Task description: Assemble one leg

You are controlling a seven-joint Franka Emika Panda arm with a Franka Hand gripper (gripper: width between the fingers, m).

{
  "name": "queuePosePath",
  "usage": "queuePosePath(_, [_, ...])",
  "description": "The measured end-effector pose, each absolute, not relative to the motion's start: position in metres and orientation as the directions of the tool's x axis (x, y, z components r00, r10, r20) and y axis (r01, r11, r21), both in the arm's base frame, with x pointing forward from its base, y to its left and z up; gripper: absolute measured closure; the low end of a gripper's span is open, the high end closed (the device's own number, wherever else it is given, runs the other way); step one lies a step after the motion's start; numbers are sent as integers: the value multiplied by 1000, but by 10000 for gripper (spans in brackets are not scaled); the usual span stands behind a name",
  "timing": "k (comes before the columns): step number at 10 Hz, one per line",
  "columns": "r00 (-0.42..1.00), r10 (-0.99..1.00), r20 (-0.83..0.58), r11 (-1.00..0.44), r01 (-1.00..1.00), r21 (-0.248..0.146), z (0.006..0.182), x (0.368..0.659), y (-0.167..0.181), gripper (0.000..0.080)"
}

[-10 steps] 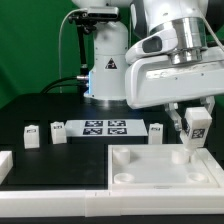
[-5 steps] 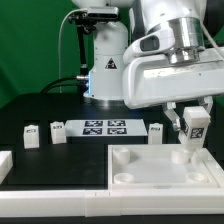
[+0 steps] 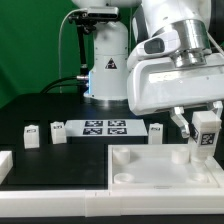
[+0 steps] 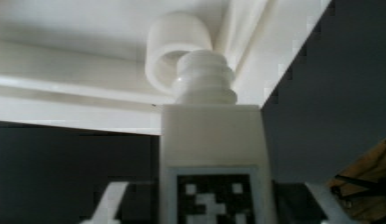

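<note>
The robot's gripper should release the leg upright in the white tabletop's near corner socket (image 3: pixel 193 174) (image 4: pixel 174 68), just below the leg's threaded tip.
My gripper (image 3: pixel 204 128) is shut on the leg (image 3: pixel 205 138), a white peg with a black-and-white tag, and holds it upright at the exterior view's right. The leg's lower end is at the near right corner of the large white tabletop (image 3: pixel 125 157). In the wrist view the leg (image 4: pixel 215 135) fills the middle, tag facing the camera, between my fingers (image 4: pixel 119 200). Its rounded threaded tip points at a round corner socket (image 4: pixel 179 42) of the tabletop (image 4: pixel 65 70). I cannot tell whether the tip touches the socket.
Three more legs stand on the black table: two at the left (image 3: pixel 31 135) (image 3: pixel 58 132) and one (image 3: pixel 156 133) behind the tabletop. The marker board (image 3: pixel 105 127) lies between them. A white block (image 3: pixel 5 163) sits at the left edge. The robot base (image 3: pixel 105 60) stands behind.
My gripper has moved with the leg toward the exterior view's right and slightly lower, over the tabletop's right corner. The loose legs have not moved.
</note>
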State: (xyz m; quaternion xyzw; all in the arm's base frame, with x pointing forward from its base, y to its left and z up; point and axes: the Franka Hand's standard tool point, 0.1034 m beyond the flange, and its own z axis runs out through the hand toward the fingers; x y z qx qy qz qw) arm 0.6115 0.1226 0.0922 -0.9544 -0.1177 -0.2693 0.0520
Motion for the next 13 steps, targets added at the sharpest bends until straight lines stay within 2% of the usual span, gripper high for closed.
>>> queuePosePath(5, [820,180,543,-971,237,-36,74,610,118,512])
queuePosePath(9, [800,167,576,-974,225,-30,68,608,114,512])
queuePosePath(10, [807,165,568,-974,222,-32,62,603,112,512])
queuePosePath(13, [808,159,567,-975,219,-39,60,599,110,512])
